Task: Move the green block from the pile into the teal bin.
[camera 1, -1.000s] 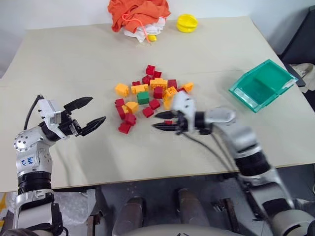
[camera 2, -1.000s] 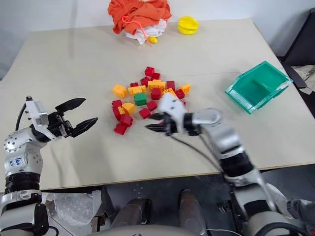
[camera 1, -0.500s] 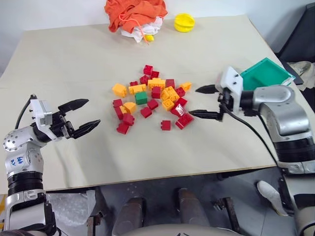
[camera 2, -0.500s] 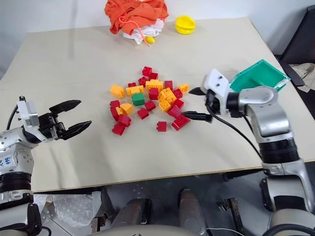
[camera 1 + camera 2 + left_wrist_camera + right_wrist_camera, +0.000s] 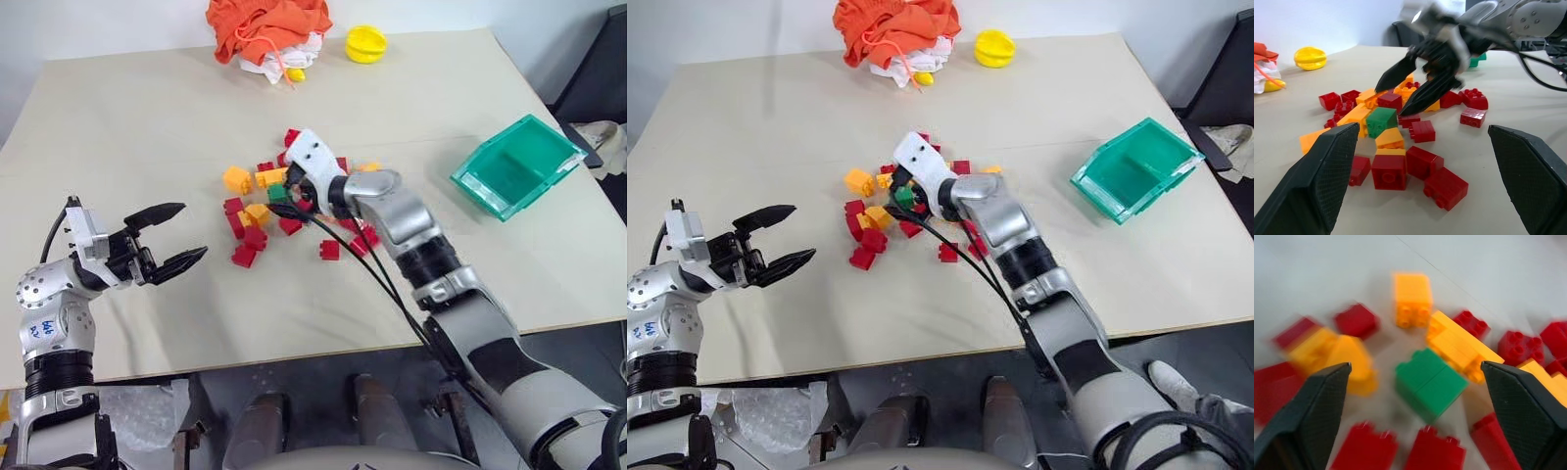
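My left gripper is going to close on the opposite sides (image 5: 278, 193) (image 5: 1381, 121) of the green block, among the yellow-orange bricks in the pile.
The green block (image 5: 278, 193) lies on the table at the left middle of the pile (image 5: 238, 179) of red and yellow-orange bricks. My right gripper (image 5: 292, 196) hovers over the pile, open, its tips pointing at the green block from the right; nothing sits between its fingers. In the right wrist view the green block (image 5: 1431, 384) is centred ahead of the two fingers. The left wrist view shows the right gripper (image 5: 1393, 100) just behind the green block (image 5: 1381, 121). My left gripper (image 5: 192, 231) stands open and empty, left of the pile. The teal bin (image 5: 490, 191) sits tilted at the right.
An orange cloth bundle (image 5: 265, 24) and a round yellow object (image 5: 364, 44) lie at the table's far edge. Several red bricks (image 5: 330, 250) lie loose on the near side of the pile. A dark chair (image 5: 600, 78) stands beyond the table's right edge.
My right gripper opened wide, drew off toward the bin, then swung back left over the pile to the green block. The red bricks stayed where they were. The left gripper stayed put.
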Robot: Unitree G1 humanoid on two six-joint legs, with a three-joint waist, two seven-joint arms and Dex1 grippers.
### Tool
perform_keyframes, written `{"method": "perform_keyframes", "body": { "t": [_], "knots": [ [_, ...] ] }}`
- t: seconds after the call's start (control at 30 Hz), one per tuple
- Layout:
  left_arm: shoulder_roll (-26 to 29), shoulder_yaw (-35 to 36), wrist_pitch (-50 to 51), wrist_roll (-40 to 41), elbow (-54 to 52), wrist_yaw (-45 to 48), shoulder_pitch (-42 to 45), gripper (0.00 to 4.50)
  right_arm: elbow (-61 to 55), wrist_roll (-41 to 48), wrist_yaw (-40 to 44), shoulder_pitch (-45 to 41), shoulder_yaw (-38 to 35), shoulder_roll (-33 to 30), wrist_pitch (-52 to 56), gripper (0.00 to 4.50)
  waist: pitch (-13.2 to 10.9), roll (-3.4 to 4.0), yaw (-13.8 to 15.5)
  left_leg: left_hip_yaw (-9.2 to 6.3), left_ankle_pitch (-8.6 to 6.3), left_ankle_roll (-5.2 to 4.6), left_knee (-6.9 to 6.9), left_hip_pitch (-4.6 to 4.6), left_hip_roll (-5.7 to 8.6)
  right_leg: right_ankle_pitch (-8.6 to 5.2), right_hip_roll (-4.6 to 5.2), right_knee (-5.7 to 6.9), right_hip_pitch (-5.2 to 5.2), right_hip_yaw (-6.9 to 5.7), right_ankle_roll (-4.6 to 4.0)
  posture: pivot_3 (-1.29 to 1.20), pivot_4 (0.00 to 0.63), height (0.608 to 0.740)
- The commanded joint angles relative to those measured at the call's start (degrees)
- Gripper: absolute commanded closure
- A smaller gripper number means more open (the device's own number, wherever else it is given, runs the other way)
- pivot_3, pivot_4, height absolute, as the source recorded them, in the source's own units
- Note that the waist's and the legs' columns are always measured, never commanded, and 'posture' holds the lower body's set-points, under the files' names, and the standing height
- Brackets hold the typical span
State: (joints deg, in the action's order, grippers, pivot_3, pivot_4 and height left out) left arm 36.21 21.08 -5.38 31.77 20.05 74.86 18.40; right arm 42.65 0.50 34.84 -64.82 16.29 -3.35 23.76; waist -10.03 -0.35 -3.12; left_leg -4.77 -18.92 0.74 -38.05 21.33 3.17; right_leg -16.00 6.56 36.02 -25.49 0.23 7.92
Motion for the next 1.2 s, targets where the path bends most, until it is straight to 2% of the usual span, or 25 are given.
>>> {"method": "perform_keyframes", "body": {
  "t": [0.03, 0.13, 0.33, 0.43, 0.6, 0.7, 0.83, 0.93, 1.03, 1.07, 1.2],
  "knots": [
    [0.0, 0.6, -0.3, 1.2, -2.7, -0.6, -0.5, 0.0, 7.8, -1.6, -2.5, -3.2, -1.3, 2.0, -4.5, 0.06, 0.0, -0.01, -0.2, -0.01, -0.01, -0.01, -0.01, 0.0, 0.0, 0.0, 0.0, 0.0, 0.0, -0.01, 0.0, 0.0, 0.15, 0.74],
    [-0.1, 0.8, -0.5, 1.4, -3.5, -0.7, -1.2, 0.0, 14.1, -3.5, -2.3, -5.0, -0.2, 4.4, -7.0, 0.06, 0.0, -0.01, -0.7, -0.02, -0.01, -0.02, 0.02, 0.0, 0.01, 0.0, -0.01, -0.01, 0.0, -0.02, 0.0, 0.0, 0.15, 0.74],
    [0.0, 1.1, -0.6, 1.5, -4.0, -1.1, -1.6, 0.0, 18.3, -4.5, 0.2, -6.5, -1.1, 5.9, -7.9, 0.06, 0.0, 0.0, -2.1, -0.01, -0.01, 0.01, 0.04, -0.05, -0.09, 0.0, -0.06, 0.02, 0.0, 0.0, 0.0, 0.0, 0.15, 0.74],
    [-0.2, 1.1, -0.7, 1.4, -4.0, -1.5, -1.6, 0.0, 17.0, -3.5, 6.5, -5.7, -1.0, 6.6, -6.6, 0.06, 0.0, -0.01, -2.0, -0.01, -0.01, 0.01, 0.02, -0.06, -0.09, 0.0, -0.06, 0.04, 0.02, 0.0, -0.01, 0.0, 0.15, 0.74],
    [-0.4, 0.8, -0.9, 1.2, -4.0, -2.2, -1.4, 0.0, 19.5, -3.2, 3.4, -6.4, -3.6, 8.0, -7.5, 0.06, 0.0, -0.01, -1.9, -0.02, -0.01, 0.01, 0.01, -0.06, -0.08, 0.0, -0.05, 0.06, 0.02, 0.01, 0.0, 0.0, 0.15, 0.74],
    [-0.5, 0.7, -0.9, 1.1, -3.9, -2.5, -1.2, 0.0, 21.0, -2.8, 1.6, -6.8, -5.4, 8.1, -7.8, 0.95, 0.0, 0.0, -1.7, -0.03, -0.01, 0.01, 0.0, -0.05, -0.05, 0.0, -0.02, 0.07, 0.02, 0.02, 0.0, 0.0, 0.15, 0.74],
    [-0.5, 0.4, -0.7, 1.1, -4.1, -3.0, -1.0, 0.0, 17.5, -1.7, 3.6, -6.2, -7.0, 7.0, -7.3, 2.24, 0.0, 0.0, -1.8, -0.04, -0.01, 0.01, 0.0, -0.04, -0.03, 0.0, -0.01, 0.06, 0.02, 0.01, 0.0, 0.0, 0.15, 0.74],
    [-1.1, -0.5, -0.1, 0.9, -5.6, -3.8, -0.9, 0.0, 9.9, 0.6, 7.3, -4.2, -8.3, 4.9, -5.5, 3.29, 0.0, 0.0, -1.7, -0.05, -0.01, 0.01, 0.0, -0.03, -0.04, 0.0, -0.02, 0.05, 0.01, 0.01, 0.0, 0.0, 0.15, 0.74],
    [-2.2, -1.7, 0.7, 0.8, -7.6, -5.1, -0.7, 0.0, -3.3, 3.1, 12.0, 0.8, -8.3, 1.6, -1.3, 4.33, 0.0, 0.0, -1.7, -0.05, -0.02, 0.0, 0.0, -0.01, -0.04, 0.0, -0.01, 0.05, 0.01, 0.0, 0.0, 0.0, 0.15, 0.74],
    [-2.6, -2.0, 0.8, 0.8, -8.1, -5.6, -0.7, 0.0, -8.0, 3.8, 13.2, 2.7, -8.2, 0.2, 0.4, 4.48, 0.0, 0.0, -1.6, -0.06, -0.01, 0.0, -0.01, -0.01, -0.04, 0.0, -0.01, 0.05, 0.01, 0.0, 0.0, 0.0, 0.15, 0.74],
    [-3.8, -2.4, 0.8, 0.6, -8.6, -7.0, -0.6, 0.0, -18.2, 4.0, 13.8, 7.5, -7.1, -3.3, 4.1, 4.48, 0.0, -0.01, -1.3, -0.06, -0.03, -0.02, -0.02, 0.01, -0.01, 0.01, 0.0, 0.04, 0.01, 0.0, 0.01, 0.0, 0.15, 0.74]
  ]
}}
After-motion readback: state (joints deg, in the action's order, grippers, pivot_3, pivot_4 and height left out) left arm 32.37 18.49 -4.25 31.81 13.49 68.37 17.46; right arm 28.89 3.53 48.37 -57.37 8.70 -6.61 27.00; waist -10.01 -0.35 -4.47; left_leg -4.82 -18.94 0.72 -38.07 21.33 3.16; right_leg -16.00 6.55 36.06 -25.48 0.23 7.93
